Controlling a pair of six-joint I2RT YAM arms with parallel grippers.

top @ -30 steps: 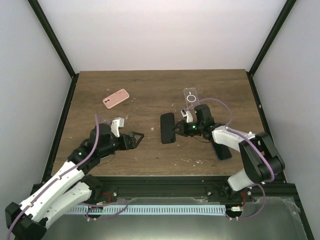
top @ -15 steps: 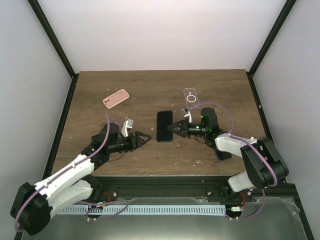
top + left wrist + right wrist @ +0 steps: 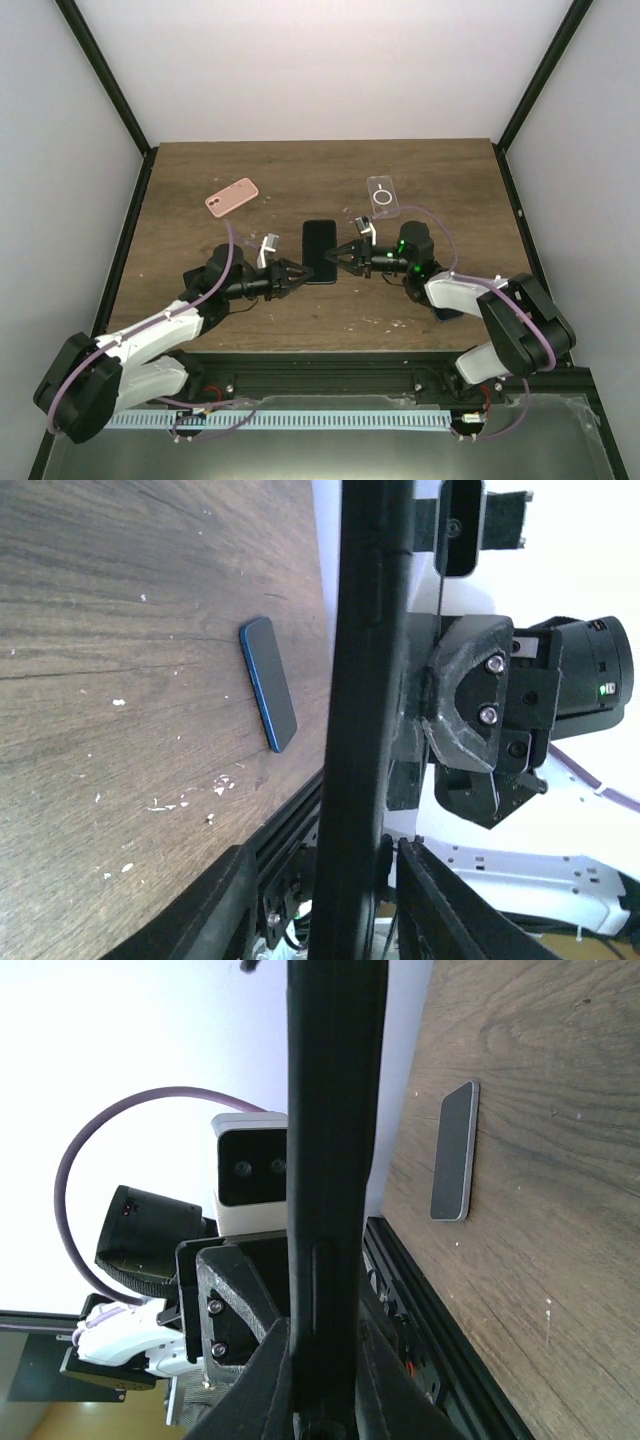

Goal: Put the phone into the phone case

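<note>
I should let go of the black phone case with my right gripper, leaving it flat on the bare wood in the middle of the table (image 3: 332, 268).
A flat black phone case (image 3: 319, 245) hangs well above the table between my two grippers. My right gripper (image 3: 340, 256) is shut on its right edge; in the right wrist view the case (image 3: 335, 1110) stands edge-on, pinched by both fingers (image 3: 262, 1360). My left gripper (image 3: 296, 272) straddles the lower left edge. In the left wrist view the case (image 3: 365, 680) touches one finger, while a gap separates it from the other finger (image 3: 225, 890). The dark blue phone (image 3: 268, 683) lies flat on the table by my right arm (image 3: 438, 308), also in the left wrist view (image 3: 455, 1150).
A pink case (image 3: 231, 197) lies at the back left of the wooden table (image 3: 300, 170). A clear case (image 3: 382, 194) with a ring mark lies at the back, right of centre. White crumbs dot the wood near the front edge. A black frame rail borders the table.
My right gripper has carried the black case to the left. My left arm has reached right to meet it, and its jaws have narrowed around the case's edge.
</note>
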